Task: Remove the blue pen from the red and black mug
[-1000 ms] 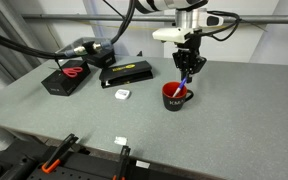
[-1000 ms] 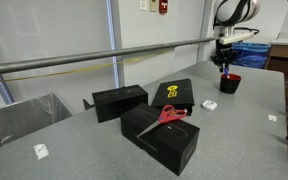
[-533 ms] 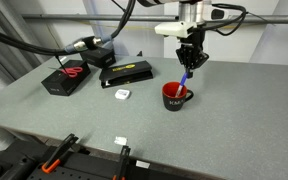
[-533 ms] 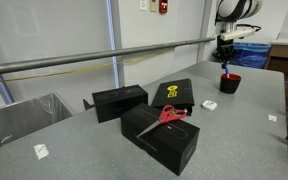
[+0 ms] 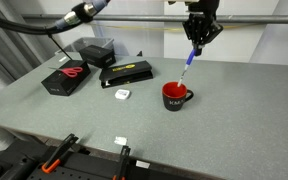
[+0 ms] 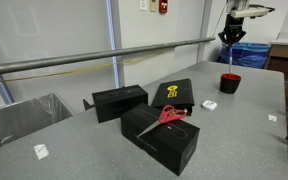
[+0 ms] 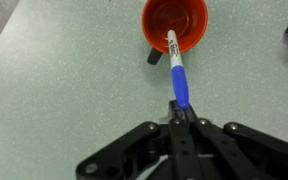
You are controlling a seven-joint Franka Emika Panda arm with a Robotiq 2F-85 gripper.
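Note:
My gripper will set the blue pen free on the grey table (image 5: 148,107) between the mug and the small white item. The pen's tip still hangs just at the mug's opening.
The red and black mug (image 5: 174,96) stands on the grey table; it also shows in the other exterior view (image 6: 229,83) and from above in the wrist view (image 7: 175,26). My gripper (image 5: 196,42) is shut on the upper end of the blue pen (image 5: 188,66) and holds it hanging down, its whitish tip just at the mug's opening. In the wrist view the blue pen (image 7: 178,77) points from my gripper (image 7: 181,112) down towards the mug's opening. In an exterior view my gripper (image 6: 230,38) is high above the mug.
A flat black box with yellow print (image 5: 130,72) and a small white item (image 5: 122,94) lie beside the mug. Black boxes, one with red scissors (image 5: 68,74), stand further off. Another white item (image 5: 120,142) lies near the table's front edge.
My gripper has risen straight up with the blue pen. The pen's tip was inside the mug a second ago and now hangs just at the opening.

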